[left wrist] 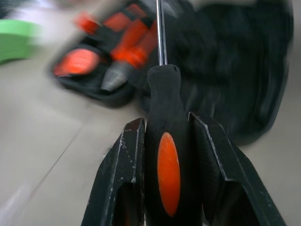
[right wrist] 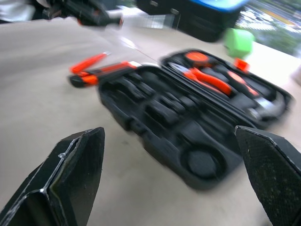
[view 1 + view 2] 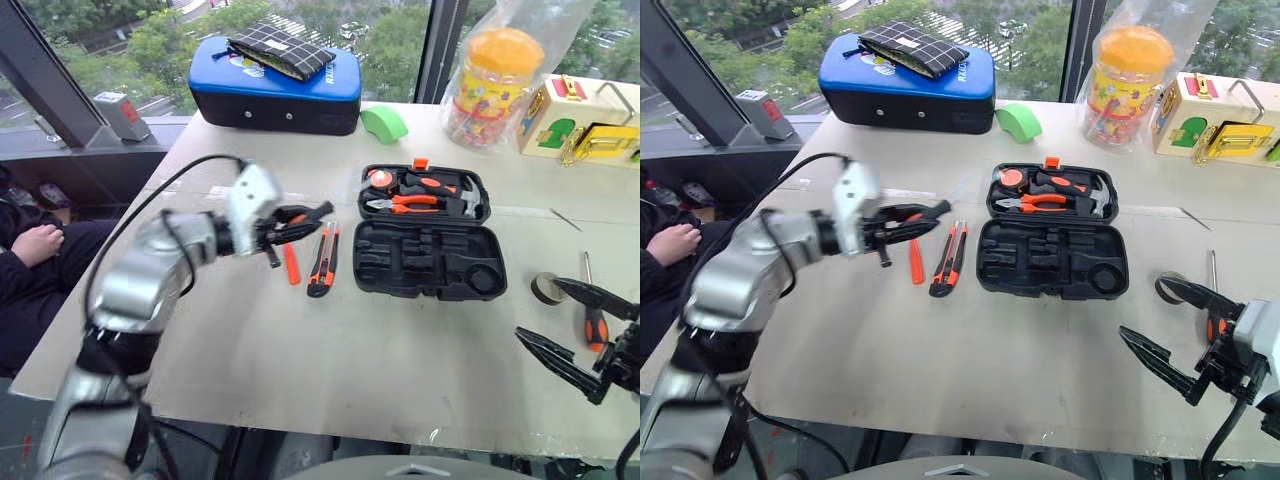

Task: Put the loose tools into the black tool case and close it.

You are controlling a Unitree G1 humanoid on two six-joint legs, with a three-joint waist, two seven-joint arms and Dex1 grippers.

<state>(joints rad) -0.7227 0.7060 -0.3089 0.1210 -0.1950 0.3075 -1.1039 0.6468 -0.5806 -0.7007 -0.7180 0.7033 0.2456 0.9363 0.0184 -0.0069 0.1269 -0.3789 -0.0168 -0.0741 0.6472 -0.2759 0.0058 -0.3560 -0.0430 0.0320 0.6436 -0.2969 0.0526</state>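
Note:
The screwdriver will go down in the black tool case's empty near half (image 1: 193, 56), along the hinge, from my left gripper. The screwdriver now hangs just beside the case.
The black tool case (image 3: 420, 262) lies open in the middle of the table, with pliers and a hammer in its far half. My left gripper (image 3: 300, 222) hangs just left of it, above the table, shut on a screwdriver (image 1: 164, 155) by its orange-black handle; the steel shaft points toward the case. Under that gripper lie the utility knife (image 3: 323, 260) and the thin orange pointed tool (image 3: 291, 263). On the right, a second screwdriver (image 3: 594, 320) and the small tape roll (image 3: 546, 288) rest beside my open right gripper (image 3: 537, 310), which holds nothing.
At the back stand a blue-topped case (image 3: 275, 85) with a checked pouch on it, a green wedge (image 3: 384, 123), an orange-lidded jar (image 3: 495, 85) and a toy lock box (image 3: 580, 120). A person's hand (image 3: 38, 243) rests beyond the table's left edge.

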